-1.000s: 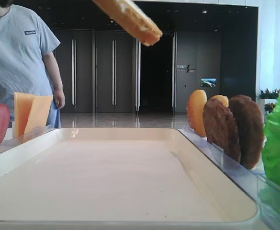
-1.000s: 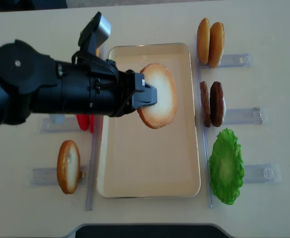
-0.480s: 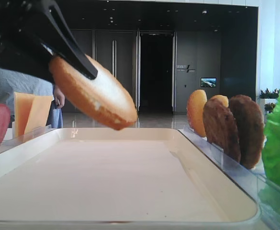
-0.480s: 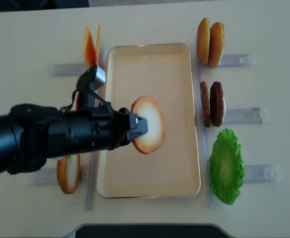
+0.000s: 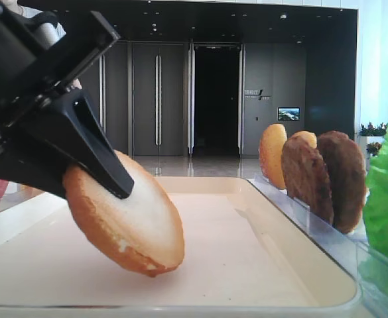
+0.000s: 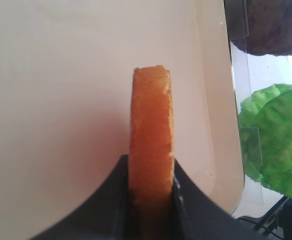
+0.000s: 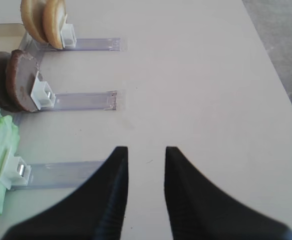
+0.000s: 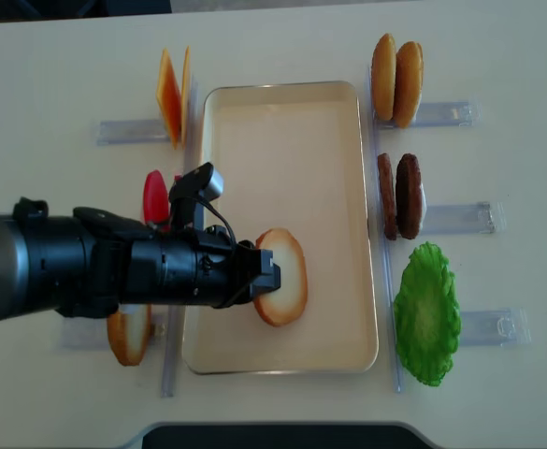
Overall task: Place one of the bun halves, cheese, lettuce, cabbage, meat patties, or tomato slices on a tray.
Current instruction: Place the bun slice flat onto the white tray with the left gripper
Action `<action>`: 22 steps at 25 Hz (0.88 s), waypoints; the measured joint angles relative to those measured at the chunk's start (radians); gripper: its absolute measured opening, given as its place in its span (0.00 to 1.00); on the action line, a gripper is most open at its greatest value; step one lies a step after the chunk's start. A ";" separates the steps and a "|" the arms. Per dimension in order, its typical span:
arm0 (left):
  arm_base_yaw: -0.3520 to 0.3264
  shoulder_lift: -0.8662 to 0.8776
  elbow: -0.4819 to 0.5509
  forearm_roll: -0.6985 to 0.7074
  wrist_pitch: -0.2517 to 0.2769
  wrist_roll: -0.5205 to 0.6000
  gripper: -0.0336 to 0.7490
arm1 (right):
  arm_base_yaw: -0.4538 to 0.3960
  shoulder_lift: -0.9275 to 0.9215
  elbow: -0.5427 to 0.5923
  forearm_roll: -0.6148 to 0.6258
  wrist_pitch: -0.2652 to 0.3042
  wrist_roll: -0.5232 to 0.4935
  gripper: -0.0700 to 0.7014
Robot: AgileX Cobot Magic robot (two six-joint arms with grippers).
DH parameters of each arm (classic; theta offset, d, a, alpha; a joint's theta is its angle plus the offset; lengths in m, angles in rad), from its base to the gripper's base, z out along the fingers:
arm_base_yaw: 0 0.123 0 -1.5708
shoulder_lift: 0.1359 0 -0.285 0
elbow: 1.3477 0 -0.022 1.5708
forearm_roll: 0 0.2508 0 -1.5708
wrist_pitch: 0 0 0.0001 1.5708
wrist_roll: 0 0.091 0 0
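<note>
Next, I release the bun half from my left gripper so it is flat on the cream tray's bottom (image 8: 285, 264), just nearer than the tray's middle.
My left gripper (image 8: 269, 277) is shut on a bun half (image 8: 283, 277), its fingers pinching the golden crust and the pale face. The bun half (image 5: 129, 224) hangs tilted over the near part of the cream tray (image 8: 282, 140), its lower edge at or just above the tray floor (image 5: 247, 258). In the left wrist view the bun (image 6: 152, 120) stands edge-on between my gripper's (image 6: 151, 167) fingers. My right gripper (image 7: 146, 149) is open over bare table, with nothing between its fingers.
Right of the tray stand two bun halves (image 8: 396, 79), two meat patties (image 8: 399, 196) and lettuce (image 8: 426, 313) in clear holders. On the left are cheese (image 8: 170, 94), a tomato slice (image 8: 155, 196) and another bun half (image 8: 128, 335), partly under my left arm.
My left gripper has come down and moved toward the near end of the tray, carrying the bun half from high above to just over the tray floor.
</note>
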 joint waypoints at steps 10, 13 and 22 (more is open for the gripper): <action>0.000 0.026 -0.072 0.000 0.029 0.074 0.20 | 0.000 0.000 0.000 0.000 0.000 0.000 0.36; 0.002 0.063 -0.086 0.000 0.030 0.079 0.20 | 0.000 0.000 0.000 0.000 0.000 0.000 0.36; 0.198 0.108 -0.086 0.000 0.249 0.106 0.20 | 0.000 0.000 0.000 0.000 0.000 0.000 0.36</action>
